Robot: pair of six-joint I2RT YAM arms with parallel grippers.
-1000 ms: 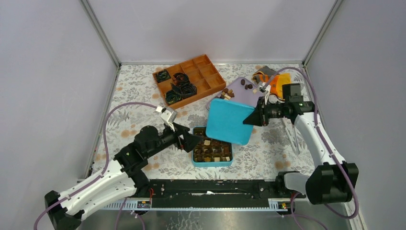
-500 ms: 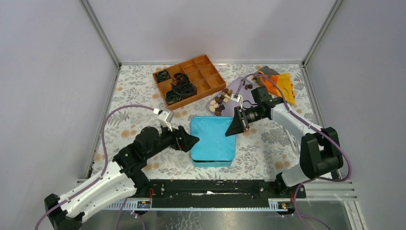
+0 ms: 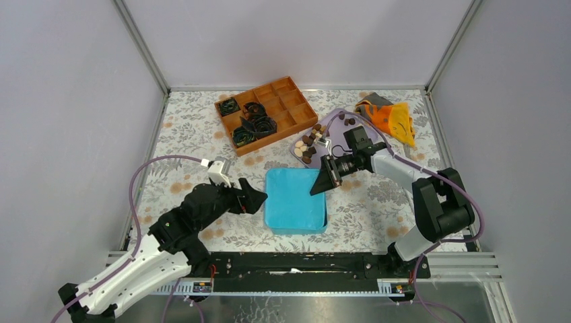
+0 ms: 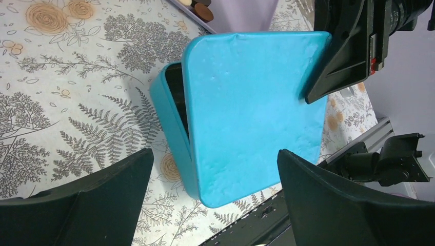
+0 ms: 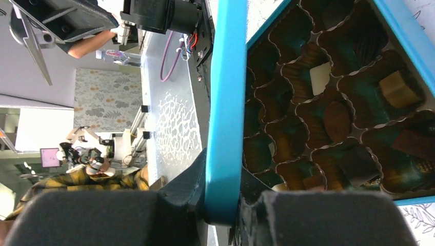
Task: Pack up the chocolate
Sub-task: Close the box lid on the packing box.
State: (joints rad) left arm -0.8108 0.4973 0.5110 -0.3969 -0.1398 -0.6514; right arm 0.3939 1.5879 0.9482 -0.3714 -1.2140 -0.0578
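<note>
The robot's right gripper should release the teal lid on top of the teal box [image 3: 306, 197] [image 5: 323, 97], over the chocolate pieces.
A teal box [image 4: 172, 118] sits at the table's near middle. A teal lid [image 3: 294, 198] lies over it, slightly askew, with a gap showing on the box's left side in the left wrist view [image 4: 251, 113]. My right gripper [image 3: 322, 180] is shut on the lid's right edge [image 5: 225, 102]. Under the lid, chocolate pieces [image 5: 320, 78] sit in brown paper cups inside the box. More loose chocolate [image 3: 306, 145] lies on a purple tray [image 3: 337, 128]. My left gripper [image 3: 259, 197] is open and empty, just left of the box, its fingers [image 4: 77, 205] spread wide.
An orange compartment tray [image 3: 296, 101] at the back holds black crinkled paper cups [image 3: 254, 124]. An orange and grey cloth [image 3: 390, 118] lies at the back right. The table has a floral cover and grey walls on three sides.
My right gripper has carried the teal lid left and down from a raised tilt until it covers the box. My left gripper has drawn back a little to the left.
</note>
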